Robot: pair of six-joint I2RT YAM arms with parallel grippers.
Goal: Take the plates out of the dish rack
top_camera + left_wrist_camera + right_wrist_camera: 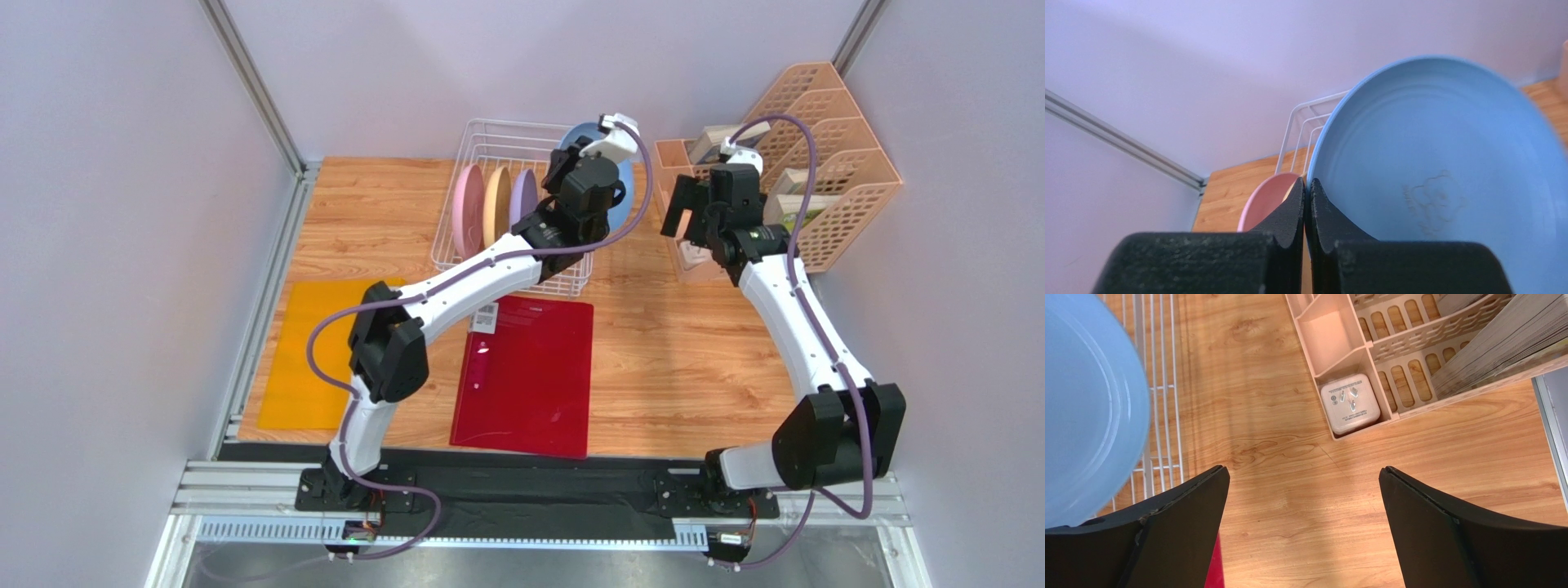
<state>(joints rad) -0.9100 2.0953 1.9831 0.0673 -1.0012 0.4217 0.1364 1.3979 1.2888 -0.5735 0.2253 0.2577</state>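
I should close my right gripper on the free rim point(633, 196) point(1147, 404) of the light blue plate, on the side that faces the peach file organizer.
My left gripper point(586, 172) is shut on the rim of the light blue plate point(626, 202) and holds it upright, lifted above the right end of the white wire dish rack point(485, 135). In the left wrist view the fingertips point(1300, 199) pinch the plate's edge, and the blue plate point(1438, 159) fills the right side. The pink plate point(467, 208), tan-yellow plate point(496, 202) and lilac plate point(524, 196) stand on edge in the rack. My right gripper point(699, 214) is open and empty over bare wood to the right of the rack, with the blue plate point(1088, 410) at its left.
A peach lattice file organizer point(834, 172) stands at the back right, with a small white box point(1350, 404) in its near compartment. A red plastic folder point(528, 374) lies in front of the rack and an orange one at the left. Grey walls enclose the table.
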